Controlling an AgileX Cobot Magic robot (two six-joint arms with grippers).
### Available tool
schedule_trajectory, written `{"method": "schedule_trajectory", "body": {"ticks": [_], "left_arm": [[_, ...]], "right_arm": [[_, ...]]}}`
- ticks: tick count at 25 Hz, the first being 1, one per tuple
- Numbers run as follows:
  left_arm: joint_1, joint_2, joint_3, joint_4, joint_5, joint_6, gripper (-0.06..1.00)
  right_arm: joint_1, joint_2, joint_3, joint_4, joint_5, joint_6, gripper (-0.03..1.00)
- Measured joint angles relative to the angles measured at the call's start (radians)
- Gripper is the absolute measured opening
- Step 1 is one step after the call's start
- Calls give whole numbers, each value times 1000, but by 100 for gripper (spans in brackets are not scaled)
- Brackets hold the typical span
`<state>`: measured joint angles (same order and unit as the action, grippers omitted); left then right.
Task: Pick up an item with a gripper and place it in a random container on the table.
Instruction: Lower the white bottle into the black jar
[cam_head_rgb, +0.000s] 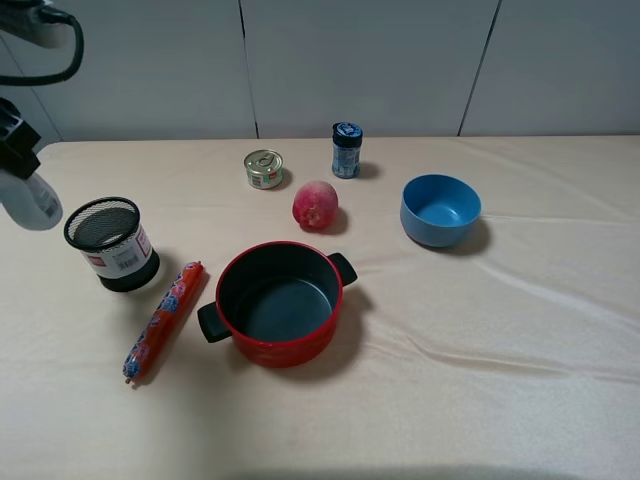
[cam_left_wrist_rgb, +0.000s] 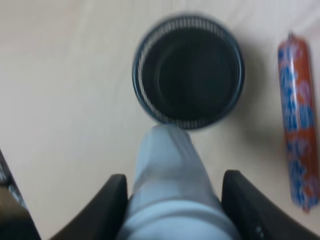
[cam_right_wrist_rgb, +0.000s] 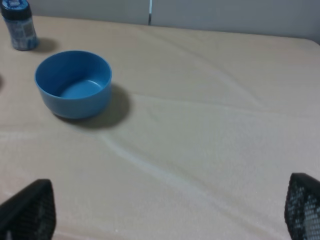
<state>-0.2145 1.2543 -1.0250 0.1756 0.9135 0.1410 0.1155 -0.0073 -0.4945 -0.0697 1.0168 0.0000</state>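
Note:
My left gripper has the white bottle. It will release the bottle inside the black mesh cup (cam_head_rgb: 102, 225) (cam_left_wrist_rgb: 189, 74) next to the wrapped sausage.
My left gripper (cam_head_rgb: 18, 160) is at the far left edge of the exterior view, raised above the table (cam_head_rgb: 480, 380). It is shut on the white bottle (cam_head_rgb: 30, 200), which hangs below it; the cap does not show. In the left wrist view the bottle (cam_left_wrist_rgb: 167, 170) sits between the two black fingers (cam_left_wrist_rgb: 107, 205), and its free end points at the open mouth of the black mesh cup (cam_left_wrist_rgb: 189, 72). The cup (cam_head_rgb: 110, 240) stands upright just right of the bottle. My right gripper (cam_right_wrist_rgb: 167, 200) is open and empty over bare cloth.
A red pot (cam_head_rgb: 278, 300) stands mid-table, with a wrapped sausage (cam_head_rgb: 165, 320) lying between it and the cup. Behind are a small tin can (cam_head_rgb: 264, 168), a pink fruit (cam_head_rgb: 315, 205), a blue-lidded jar (cam_head_rgb: 346, 150) and a blue bowl (cam_head_rgb: 440, 210).

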Motion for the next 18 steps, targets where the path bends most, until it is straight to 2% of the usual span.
{"method": "schedule_trajectory", "body": {"ticks": [18], "left_arm": [[0, 237, 0, -16, -191, 31, 44]], "right_arm": [[0, 0, 0, 0, 0, 0, 69]]}}
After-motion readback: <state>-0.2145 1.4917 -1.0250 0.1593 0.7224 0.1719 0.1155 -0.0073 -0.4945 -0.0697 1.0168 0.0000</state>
